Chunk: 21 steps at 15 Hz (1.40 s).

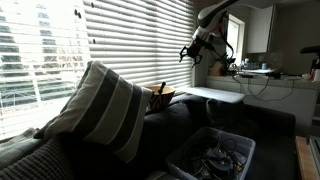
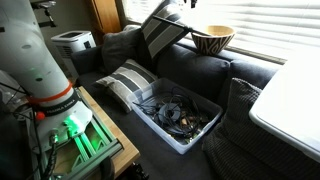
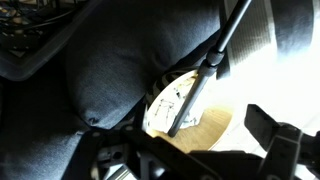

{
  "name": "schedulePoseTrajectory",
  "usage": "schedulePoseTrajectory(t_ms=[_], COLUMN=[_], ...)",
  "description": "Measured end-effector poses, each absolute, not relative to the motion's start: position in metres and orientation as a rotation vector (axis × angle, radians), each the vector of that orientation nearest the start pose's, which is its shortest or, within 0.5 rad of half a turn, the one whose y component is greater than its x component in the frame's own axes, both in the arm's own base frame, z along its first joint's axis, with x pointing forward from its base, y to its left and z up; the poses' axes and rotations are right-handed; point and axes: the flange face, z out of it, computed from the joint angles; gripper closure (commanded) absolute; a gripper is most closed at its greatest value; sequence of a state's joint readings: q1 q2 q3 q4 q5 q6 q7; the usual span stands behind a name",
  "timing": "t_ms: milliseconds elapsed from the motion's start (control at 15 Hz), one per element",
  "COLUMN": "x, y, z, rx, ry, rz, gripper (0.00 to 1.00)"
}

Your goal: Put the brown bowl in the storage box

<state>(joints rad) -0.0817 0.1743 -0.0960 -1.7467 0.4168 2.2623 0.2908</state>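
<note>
Next, I move my gripper to the brown bowl's rim (image 1: 172,92) (image 3: 154,98), beside the pale paper on the bowl's side toward the storage box, and close it there.
The brown bowl (image 1: 162,97) rests on top of the dark sofa's backrest, next to the striped pillow; it also shows in an exterior view (image 2: 212,38). In the wrist view the bowl (image 3: 205,125) lies below the camera, with a dark stick (image 3: 205,70) and some pale paper inside it. My gripper (image 1: 190,50) hangs in the air above and beside the bowl, open and empty, not touching it. Its dark fingers (image 3: 185,145) frame the bowl in the wrist view. The storage box (image 2: 178,115) sits on the sofa seat, full of dark clutter; it also shows in an exterior view (image 1: 212,155).
A striped pillow (image 1: 100,105) leans on the backrest next to the bowl. Another striped pillow (image 2: 125,80) lies on the seat beside the box. A white box lid rests on the sofa. Window blinds (image 1: 120,35) run behind the backrest.
</note>
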Motion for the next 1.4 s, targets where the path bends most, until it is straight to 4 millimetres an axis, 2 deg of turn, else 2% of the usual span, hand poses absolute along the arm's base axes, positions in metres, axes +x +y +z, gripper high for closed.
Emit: schedulePoseTrajectory(t_ms=[200, 333, 667, 1067, 1200, 1400], x=[0.657, 0.660, 0.659, 0.665, 0.677, 0.700], y=[-0.116, -0.121, -0.118, -0.120, -0.123, -0.130], z=[0.485, 0.478, 0.486, 0.482, 0.472, 0.443], rx=[-2.576, -2.580, -2.576, -2.571, -2.564, -2.556], ry=[0.955, 0.961, 0.951, 0.965, 0.990, 1.041], rz=[-0.434, -0.426, -0.440, -0.441, -0.433, -0.404], gripper=[0.00, 0.00, 0.00, 0.00, 0.00, 0.00])
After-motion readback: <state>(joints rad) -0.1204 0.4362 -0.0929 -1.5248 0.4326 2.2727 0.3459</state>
